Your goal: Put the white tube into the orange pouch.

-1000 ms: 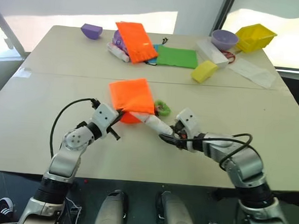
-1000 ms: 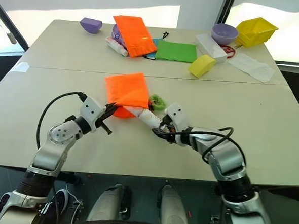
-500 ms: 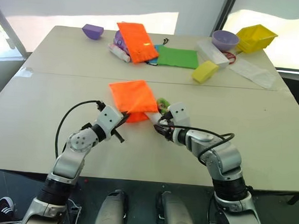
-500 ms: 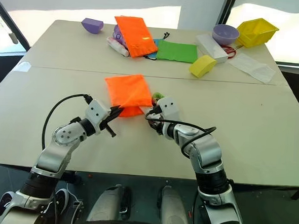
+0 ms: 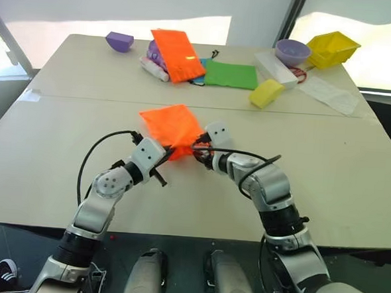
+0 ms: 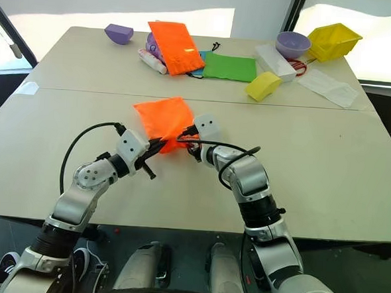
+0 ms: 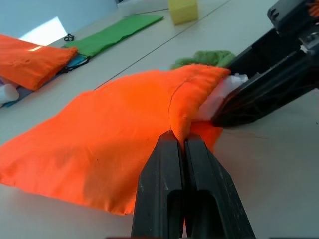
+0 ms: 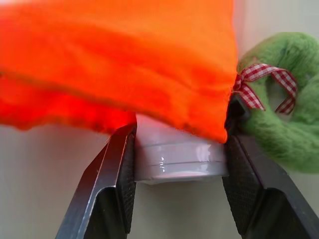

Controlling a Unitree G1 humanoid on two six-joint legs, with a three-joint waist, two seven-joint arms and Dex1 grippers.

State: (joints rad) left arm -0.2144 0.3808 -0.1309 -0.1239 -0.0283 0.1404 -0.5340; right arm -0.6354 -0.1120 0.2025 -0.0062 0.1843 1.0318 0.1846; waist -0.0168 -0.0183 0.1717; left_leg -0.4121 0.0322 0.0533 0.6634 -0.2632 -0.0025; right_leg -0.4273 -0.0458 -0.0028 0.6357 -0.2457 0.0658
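Observation:
The robot's right gripper needs to release the white tube just inside the opening of the orange pouch (image 5: 184, 141) (image 8: 172, 102), under the pouch's lifted rim.
The orange pouch (image 5: 169, 125) lies flat at the table's middle, its mouth toward me. My left gripper (image 7: 180, 142) is shut on the upper rim of that mouth and lifts it a little. The white tube (image 8: 179, 155) is held across its body by my right gripper (image 8: 179, 167). Most of the tube is hidden inside the pouch, and a short white stub shows under the fabric edge (image 7: 219, 97). The green tuft (image 8: 279, 124), tied with a red checked ribbon, lies just beside the right fingers.
At the table's far side lie a longer orange pouch (image 5: 178, 52), a green pouch (image 5: 232, 74), a yellow block (image 5: 267, 92), a white box (image 5: 277, 66), a purple bowl (image 5: 293, 51), a yellow bin (image 5: 333, 48) and a small purple piece (image 5: 119, 40).
My right gripper has pushed forward and left, carrying the tube into the pouch's mouth. A second ago most of the tube showed outside. The left gripper kept its hold.

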